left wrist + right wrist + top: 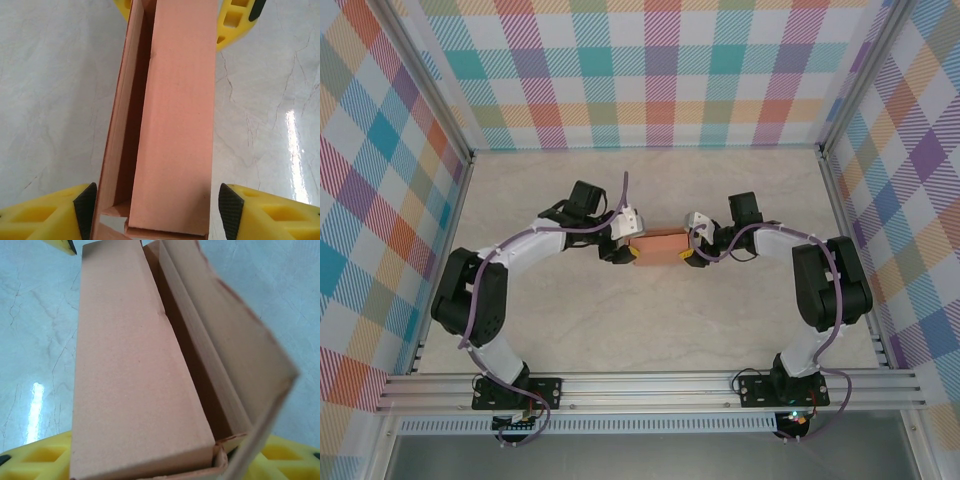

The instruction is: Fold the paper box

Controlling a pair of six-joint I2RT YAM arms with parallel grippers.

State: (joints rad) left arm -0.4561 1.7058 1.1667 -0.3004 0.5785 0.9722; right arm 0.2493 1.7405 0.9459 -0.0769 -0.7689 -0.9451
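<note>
The long flap of the box stands open over the finger of the robot's right gripper, so that gripper should back away, turn and grab the box's end corner (217,447) from the far side.
The paper box (657,247) is a small salmon-orange box lying on the table between both arms. My left gripper (620,247) straddles its left end. In the left wrist view the box (175,125) fills the space between the black pads (231,207): the left pad touches its wall and a thin strip of table shows at the right pad. My right gripper (691,250) is at the other end, and its yellow fingers (235,25) sit against both sides there. In the right wrist view the box (130,380) hides the pads, and one long flap (250,350) stands up, leaving the inside open.
The pale marble-patterned table (650,330) lies all round the box. Checked walls (650,70) with aluminium rails close in the back and both sides. Both arm bases (515,390) are bolted at the near edge.
</note>
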